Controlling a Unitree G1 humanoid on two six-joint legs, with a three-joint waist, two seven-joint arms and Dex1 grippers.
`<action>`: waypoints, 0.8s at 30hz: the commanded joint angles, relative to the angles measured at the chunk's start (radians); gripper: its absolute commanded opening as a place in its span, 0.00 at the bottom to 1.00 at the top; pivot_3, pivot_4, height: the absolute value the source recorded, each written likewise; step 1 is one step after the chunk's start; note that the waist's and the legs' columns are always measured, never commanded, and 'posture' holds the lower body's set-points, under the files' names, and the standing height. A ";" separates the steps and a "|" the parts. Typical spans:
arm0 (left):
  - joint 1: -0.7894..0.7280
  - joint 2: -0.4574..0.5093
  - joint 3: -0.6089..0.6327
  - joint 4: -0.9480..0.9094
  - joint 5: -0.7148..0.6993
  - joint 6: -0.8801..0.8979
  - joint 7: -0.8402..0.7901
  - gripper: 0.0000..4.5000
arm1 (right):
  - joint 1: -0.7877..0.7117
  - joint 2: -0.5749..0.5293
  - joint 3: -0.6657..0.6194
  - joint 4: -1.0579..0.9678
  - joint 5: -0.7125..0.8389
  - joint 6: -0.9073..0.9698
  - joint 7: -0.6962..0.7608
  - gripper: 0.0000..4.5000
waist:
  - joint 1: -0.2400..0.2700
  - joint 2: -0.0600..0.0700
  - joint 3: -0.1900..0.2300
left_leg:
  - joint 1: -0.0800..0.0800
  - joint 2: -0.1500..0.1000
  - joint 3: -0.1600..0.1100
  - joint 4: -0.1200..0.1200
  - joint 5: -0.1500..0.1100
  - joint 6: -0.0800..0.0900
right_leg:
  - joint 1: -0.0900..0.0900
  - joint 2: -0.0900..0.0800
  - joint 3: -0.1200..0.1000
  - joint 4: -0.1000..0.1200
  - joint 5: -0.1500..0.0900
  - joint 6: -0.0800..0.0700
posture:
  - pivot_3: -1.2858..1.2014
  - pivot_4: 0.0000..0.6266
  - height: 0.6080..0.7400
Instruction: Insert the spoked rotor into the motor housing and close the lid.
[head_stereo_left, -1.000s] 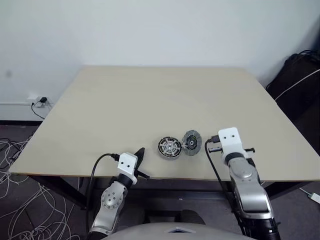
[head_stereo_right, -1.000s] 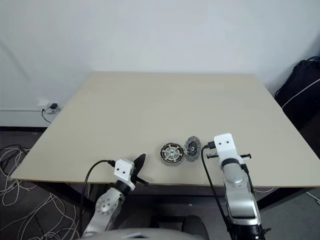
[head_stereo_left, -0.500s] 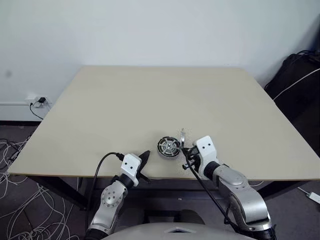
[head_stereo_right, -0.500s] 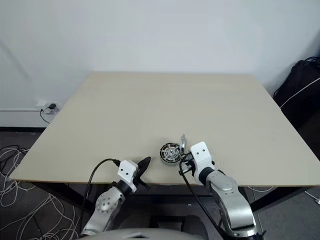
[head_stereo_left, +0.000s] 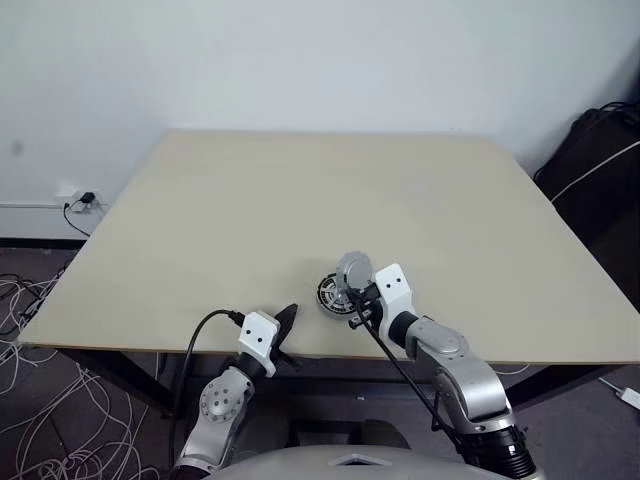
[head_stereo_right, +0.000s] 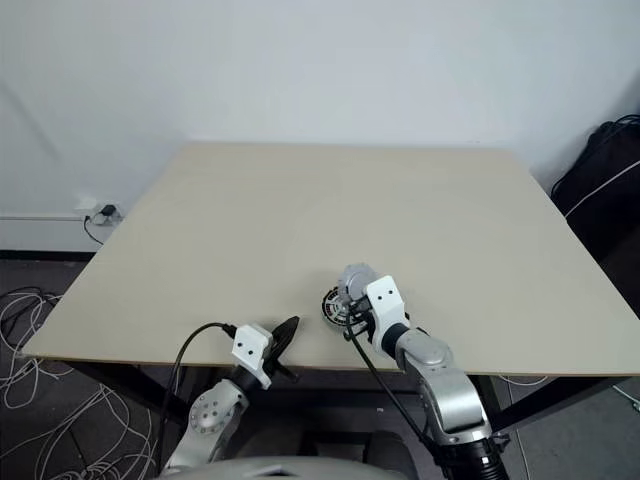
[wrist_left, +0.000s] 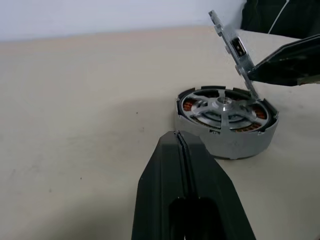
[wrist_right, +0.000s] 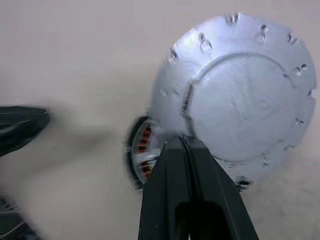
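Note:
Next, my right gripper will push the tilted lid down onto the motor housing (head_stereo_left: 340, 290) (wrist_right: 186, 154) with its closed fingertips, so that it covers the copper windings and rotor.
The motor housing (wrist_left: 227, 131) sits near the table's front edge, with copper windings showing inside it. The spoked rotor (wrist_left: 222, 106) lies inside it. The lid (head_stereo_left: 354, 270) stands tilted over the housing's right side, its plain grey face (wrist_right: 240, 95) turned toward my right wrist. My right gripper (wrist_right: 181, 141) is shut, and its fingertips (wrist_left: 260, 70) press against the lid's lower edge. My left gripper (wrist_left: 179, 136) is shut and empty, a short way in front and to the left of the housing, apart from it.
The beige table (head_stereo_left: 300, 200) stretches far behind the housing. Both grippers hang over its front edge (head_stereo_left: 150, 347). A black bag (head_stereo_left: 595, 160) stands on the floor to the right. Loose cables (head_stereo_left: 30, 300) lie on the floor to the left.
My right gripper swung left to the housing. The lid, which leaned on the housing's right side, tipped up and now stands tilted over it. The left gripper stayed in place.

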 joint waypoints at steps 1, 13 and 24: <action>-0.004 -0.003 0.001 -0.062 -0.011 0.012 0.005 0.00 | 0.028 -0.038 -0.055 -0.131 0.155 -0.042 0.138 0.01 | 0.001 0.000 0.000 | 0.000 0.000 0.000 0.000 0.000 0.000 | 0.000 0.000 0.000 0.000 0.000 0.000 | 0.52 0.00 1.00; -0.029 -0.012 0.003 -0.018 -0.015 0.010 0.003 0.00 | -0.039 0.110 -0.187 0.007 0.071 -0.153 -0.204 0.01 | 0.003 -0.003 0.002 | 0.001 0.001 0.001 0.000 0.000 0.000 | 0.000 -0.001 -0.001 0.000 0.001 0.002 | 0.52 0.00 1.00; -0.020 -0.009 0.019 -0.011 -0.018 -0.006 0.006 0.00 | -0.106 0.105 -0.074 0.151 -0.034 -0.162 -0.222 0.01 | 0.002 -0.001 0.002 | 0.000 0.001 0.002 -0.002 0.000 0.000 | -0.002 -0.002 0.000 0.000 0.000 -0.001 | 0.52 0.00 1.00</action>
